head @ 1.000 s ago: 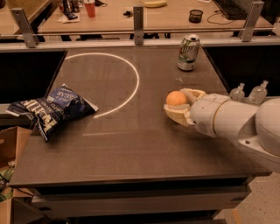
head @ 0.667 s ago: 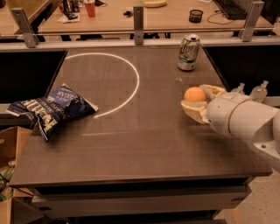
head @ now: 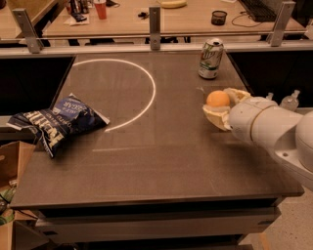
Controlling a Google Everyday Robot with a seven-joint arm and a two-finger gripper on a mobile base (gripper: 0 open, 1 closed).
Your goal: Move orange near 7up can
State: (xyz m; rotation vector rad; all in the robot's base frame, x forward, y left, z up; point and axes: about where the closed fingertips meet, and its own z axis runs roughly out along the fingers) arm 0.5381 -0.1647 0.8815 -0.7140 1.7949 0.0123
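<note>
Next, my gripper releases the orange on the dark table (head: 211, 80) in front of the 7up can, near the can's base.
The orange (head: 217, 98) is small and round and sits between the cream fingers of my gripper (head: 221, 107), which is shut on it at the right side of the dark table (head: 161, 156). The white arm reaches in from the right edge. The 7up can (head: 210, 59) stands upright near the table's far right corner, a short way beyond the gripper and slightly left of it. The orange is apart from the can.
A blue chip bag (head: 56, 121) lies at the table's left edge. A white curved line (head: 146, 93) is marked on the tabletop. Behind a rail, a desk holds a red cup (head: 100, 9), a banana (head: 172, 4) and a black cup (head: 219, 17).
My gripper has carried the orange to the right and farther back, closer to the 7up can. The can and the chip bag have not moved.
</note>
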